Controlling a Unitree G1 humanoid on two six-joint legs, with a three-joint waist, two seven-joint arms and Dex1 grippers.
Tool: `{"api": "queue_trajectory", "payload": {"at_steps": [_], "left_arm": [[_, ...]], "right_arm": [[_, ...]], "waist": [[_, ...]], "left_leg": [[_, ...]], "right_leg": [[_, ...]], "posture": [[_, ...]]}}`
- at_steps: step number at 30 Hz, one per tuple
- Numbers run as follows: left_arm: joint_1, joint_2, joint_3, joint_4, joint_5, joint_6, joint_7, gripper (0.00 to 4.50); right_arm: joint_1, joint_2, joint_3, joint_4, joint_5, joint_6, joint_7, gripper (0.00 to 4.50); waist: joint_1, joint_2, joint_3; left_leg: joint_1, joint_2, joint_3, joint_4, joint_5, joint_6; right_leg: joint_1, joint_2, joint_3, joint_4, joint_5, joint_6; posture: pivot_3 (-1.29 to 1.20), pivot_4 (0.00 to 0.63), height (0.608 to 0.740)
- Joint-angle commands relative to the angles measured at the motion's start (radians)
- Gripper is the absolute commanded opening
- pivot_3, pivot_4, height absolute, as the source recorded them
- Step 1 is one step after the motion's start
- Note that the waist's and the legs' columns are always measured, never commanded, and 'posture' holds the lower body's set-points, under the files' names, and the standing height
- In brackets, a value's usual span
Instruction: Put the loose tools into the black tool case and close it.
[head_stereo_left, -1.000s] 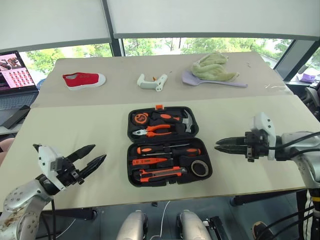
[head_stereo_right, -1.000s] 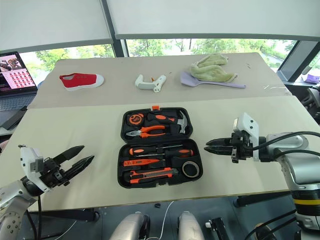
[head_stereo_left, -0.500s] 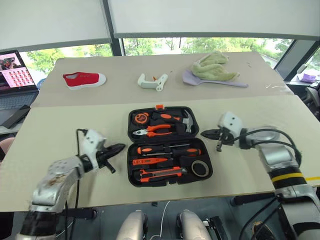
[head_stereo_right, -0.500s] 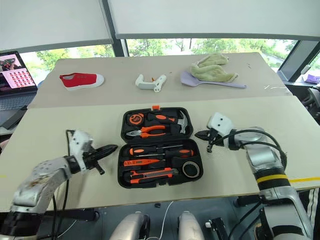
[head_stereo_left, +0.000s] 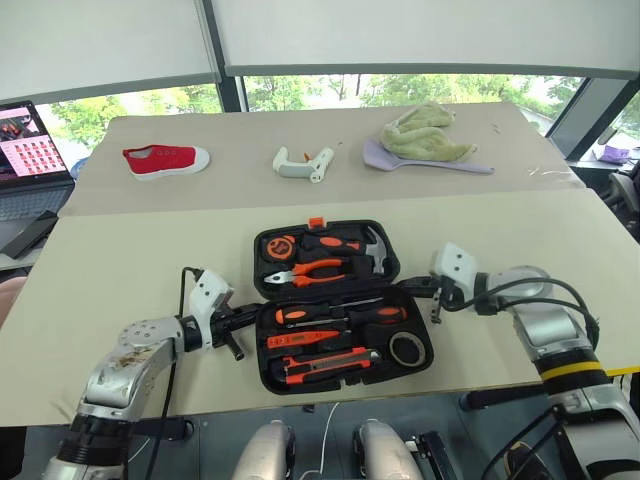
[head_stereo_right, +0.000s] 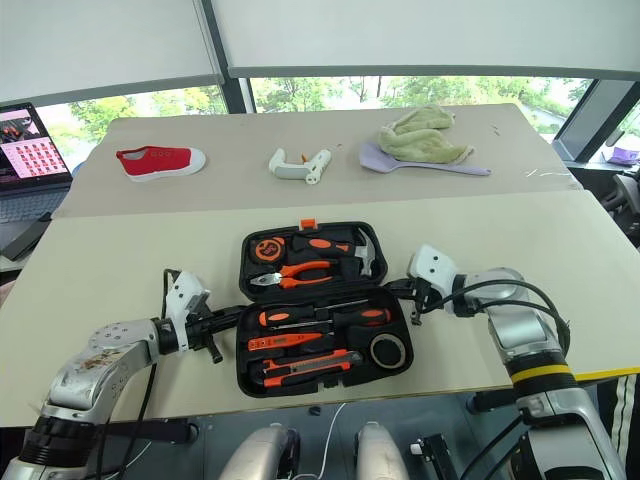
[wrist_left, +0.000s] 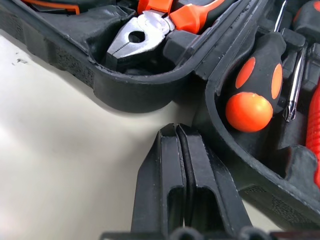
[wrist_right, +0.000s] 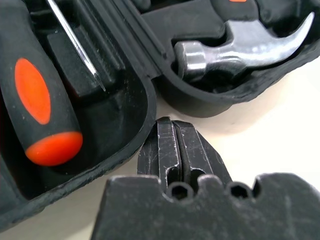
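Note:
The hinge notch has my shut left gripper at it, so my left gripper should open and take the far half's side rim (head_stereo_left: 257, 266) to fold that half over.
The black tool case (head_stereo_left: 262, 360) lies open at the middle of the near table. Its near half holds two black-and-orange screwdrivers (head_stereo_left: 340, 313), the slim orange tester (head_stereo_left: 300, 338), the utility knife (head_stereo_left: 325, 365) and the dark tape roll (head_stereo_left: 405, 349). Tape measure (head_stereo_left: 279, 246), pliers (head_stereo_left: 310, 270) and hammer (head_stereo_left: 375, 248) sit in the far half. My left gripper (head_stereo_left: 245, 318) is shut with its tips in the hinge notch on the case's left side (wrist_left: 176, 131). My right gripper (head_stereo_left: 412, 290) is shut at the hinge notch on the right side (wrist_right: 172, 125). Neither holds anything.
On the far table lie a red shoe (head_stereo_left: 165, 158), a white plastic piece (head_stereo_left: 304, 163) and a green cloth (head_stereo_left: 428, 143) on a purple utensil. A laptop (head_stereo_left: 28, 140) stands at the far left. Bare tabletop lies on both sides of the case.
Both arms swung inward from the table's sides to the case's hinge. The left gripper went from open to shut. The case has shifted slightly toward me.

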Motion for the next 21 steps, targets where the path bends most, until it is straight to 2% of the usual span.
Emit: {"api": "queue_trajectory", "payload": {"at_steps": [1,3,5,7,11,12,15,21], "left_arm": [[0.002,0.034,0.122,-0.045,-0.052,0.024,0.018,0.34],[-0.002,0.092,0.164,-0.077,-0.100,0.185,0.036,0.78],[-0.025,0.131,0.211,-0.100,-0.175,0.340,0.061,1.49],[-0.085,0.124,0.259,-0.099,-0.259,0.452,0.100,2.31],[-0.179,0.159,0.204,-0.047,-0.247,0.616,0.157,3.77],[-0.221,0.122,0.201,-0.029,-0.250,0.651,0.201,4.05],[-0.313,0.027,0.183,0.000,-0.264,0.716,0.279,4.05],[-0.380,-0.041,0.153,0.043,-0.237,0.727,0.325,4.05]], "right_arm": [[-0.021,-0.054,-0.083,-0.118,0.101,0.295,-0.008,0.29],[-0.052,-0.084,-0.100,-0.170,0.150,0.466,0.001,0.78],[-0.098,-0.103,-0.112,-0.199,0.194,0.610,-0.003,1.40],[-0.170,-0.116,-0.097,-0.200,0.210,0.780,-0.026,2.19],[-0.295,-0.106,-0.038,-0.152,0.209,0.958,-0.054,3.58],[-0.338,-0.082,-0.028,-0.113,0.204,0.983,-0.073,3.86],[-0.434,-0.024,-0.001,-0.016,0.179,1.014,-0.123,3.86],[-0.490,0.014,0.077,0.082,0.142,0.986,-0.132,3.86]], "waist": [[0.000,0.000,0.000],[0.000,0.000,0.000],[0.000,0.000,0.000],[-0.002,0.000,0.001],[0.000,-0.001,0.001],[-0.001,-0.001,0.001],[0.001,-0.002,0.002],[0.000,-0.003,0.002]], "left_leg": [[0.000,0.000,0.000,0.000,0.000,0.000],[0.000,0.001,0.000,0.000,0.000,0.000],[0.000,0.001,0.000,0.000,0.000,0.000],[0.000,0.001,-0.001,0.000,0.000,0.000],[0.000,0.000,-0.001,0.001,0.000,0.000],[0.000,0.000,-0.001,0.001,0.000,0.000],[-0.001,-0.002,-0.001,0.001,0.000,0.000],[-0.006,-0.002,-0.002,0.003,0.000,-0.001]], "right_leg": [[0.000,0.000,0.000,0.000,0.000,0.000],[0.000,0.000,0.000,0.001,0.000,0.000],[-0.001,0.000,0.000,0.001,0.000,0.000],[-0.001,0.000,0.000,0.001,0.000,0.000],[-0.001,0.000,-0.001,0.002,0.000,0.000],[0.000,0.000,-0.001,0.002,0.000,0.000],[-0.001,-0.001,-0.001,0.002,0.000,0.000],[-0.004,0.000,-0.001,0.004,0.000,0.000]], "posture": [[0.00,0.150,0.740],[0.00,0.150,0.740],[0.00,0.150,0.740],[0.00,0.150,0.740],[0.00,0.150,0.740],[0.00,0.150,0.740],[0.00,0.150,0.740],[0.00,0.150,0.740]]}}
